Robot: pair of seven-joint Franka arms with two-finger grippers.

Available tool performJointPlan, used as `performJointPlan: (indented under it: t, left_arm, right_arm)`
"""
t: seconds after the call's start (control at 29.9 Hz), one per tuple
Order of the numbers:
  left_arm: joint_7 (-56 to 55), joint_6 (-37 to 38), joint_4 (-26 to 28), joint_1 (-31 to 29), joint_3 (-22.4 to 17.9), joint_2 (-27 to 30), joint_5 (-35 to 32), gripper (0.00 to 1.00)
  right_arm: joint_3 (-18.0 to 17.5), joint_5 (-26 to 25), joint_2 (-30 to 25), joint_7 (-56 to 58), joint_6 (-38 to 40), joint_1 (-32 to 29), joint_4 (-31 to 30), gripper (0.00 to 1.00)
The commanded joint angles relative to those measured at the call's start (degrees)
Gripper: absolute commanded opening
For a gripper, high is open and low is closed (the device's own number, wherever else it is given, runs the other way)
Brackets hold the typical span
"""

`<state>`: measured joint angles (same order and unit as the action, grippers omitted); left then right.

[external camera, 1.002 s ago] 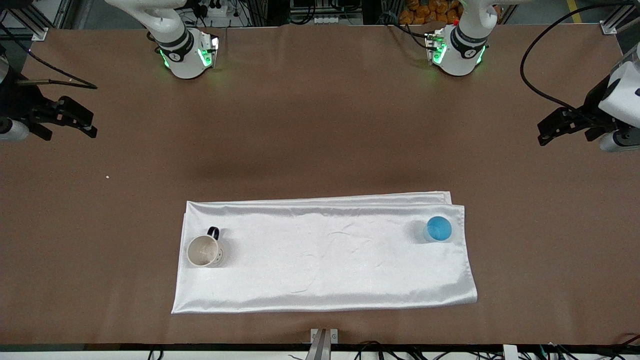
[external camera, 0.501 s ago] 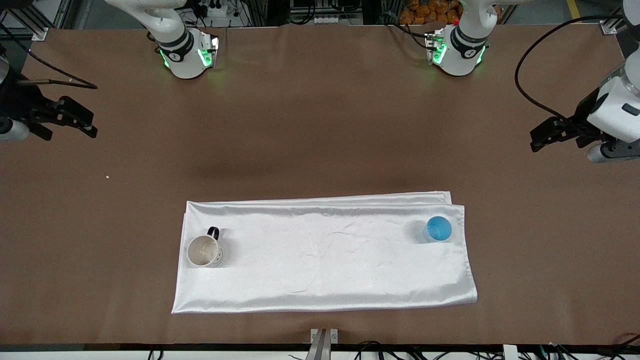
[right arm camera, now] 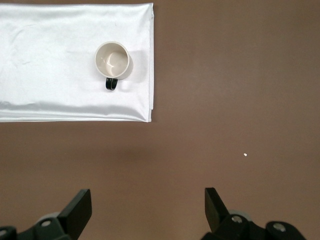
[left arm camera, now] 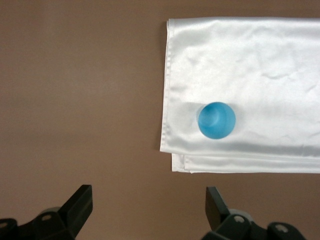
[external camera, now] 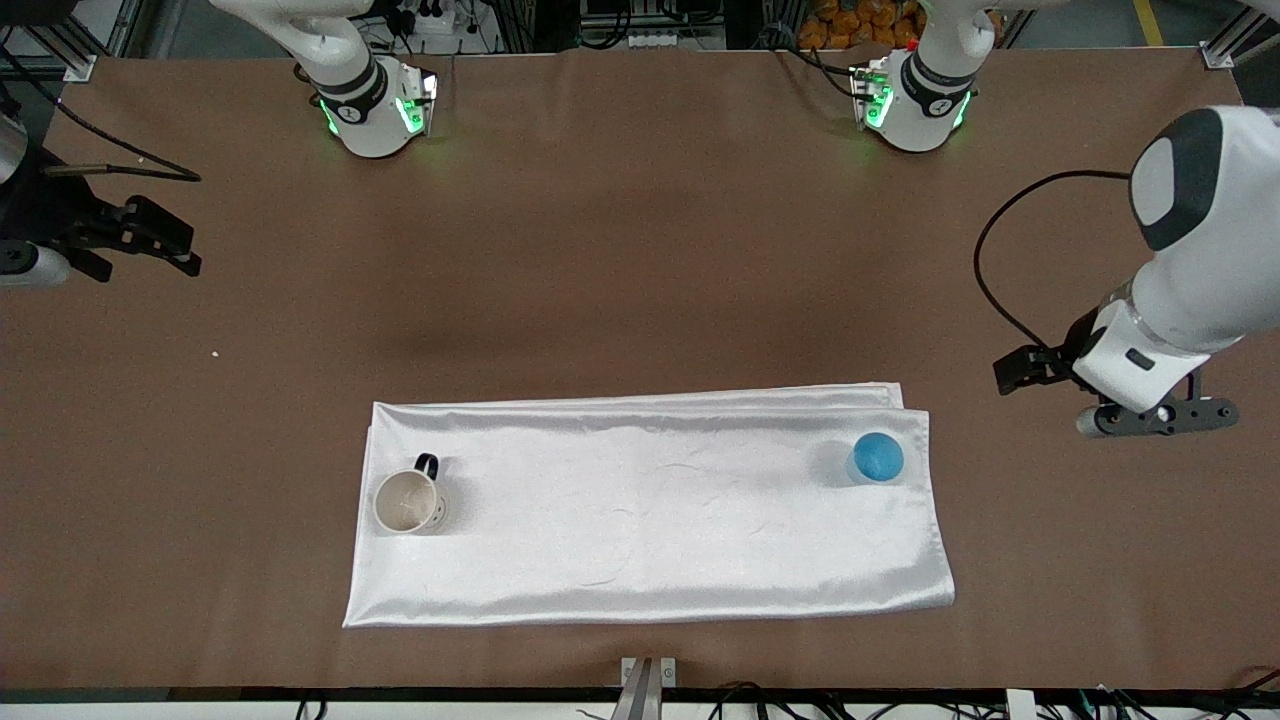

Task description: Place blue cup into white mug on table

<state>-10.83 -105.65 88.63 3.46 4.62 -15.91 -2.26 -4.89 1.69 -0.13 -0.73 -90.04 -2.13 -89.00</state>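
Observation:
Next, I move my left gripper to the blue cup and close it on the cup's rim (external camera: pixel 900 450) (left arm camera: pixel 199 121), at the side that faces the nearest short edge of the white cloth.
The blue cup (external camera: pixel 878 457) stands upright on the white cloth near its corner toward the left arm's end; it also shows in the left wrist view (left arm camera: pixel 216 120). The white mug (external camera: pixel 405 501) with its black handle stands upright on the cloth at the right arm's end, and shows in the right wrist view (right arm camera: pixel 113 60). My left gripper (external camera: pixel 1008 373) is open and empty over the bare brown table (external camera: pixel 640 250), beside the cloth's end and apart from the cup (left arm camera: pixel 148 200). My right gripper (external camera: pixel 186 252) is open and empty over the table's edge at the right arm's end (right arm camera: pixel 148 202).
The shiny white cloth (external camera: pixel 650 520) lies flat under both cup and mug. A small white speck (external camera: pixel 215 353) lies on the table. A metal bracket (external camera: pixel 648 675) sits at the table's front edge. A black cable (external camera: pixel 990 250) loops from the left arm.
The left arm has swung over the table toward the cloth's end by the blue cup. The right gripper has barely shifted. Cup and mug have not moved.

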Motion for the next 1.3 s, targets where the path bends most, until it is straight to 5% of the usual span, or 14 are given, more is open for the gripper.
performJointPlan:
  t: [0.0,0.4,1.27]
  left_arm:
    - [0.46,-2.80,-0.74,0.93,-0.23,-3.24,1.64,1.00]
    - [-2.43,-8.52,-0.48,1.73,-0.14,-9.40,2.78,1.00]
    - [-6.57,-21.88,1.89,5.07,-0.14,-19.25,2.52,1.00]
  right_arm:
    - [-0.12,0.33,1.09,-0.41,1.09,-0.15,0.59,1.00]
    - [-0.12,4.02,7.42,-1.20,-0.57,1.87,-0.38,1.00]
    - [-0.12,4.20,18.67,-1.38,-22.62,8.98,-7.67,1.00]
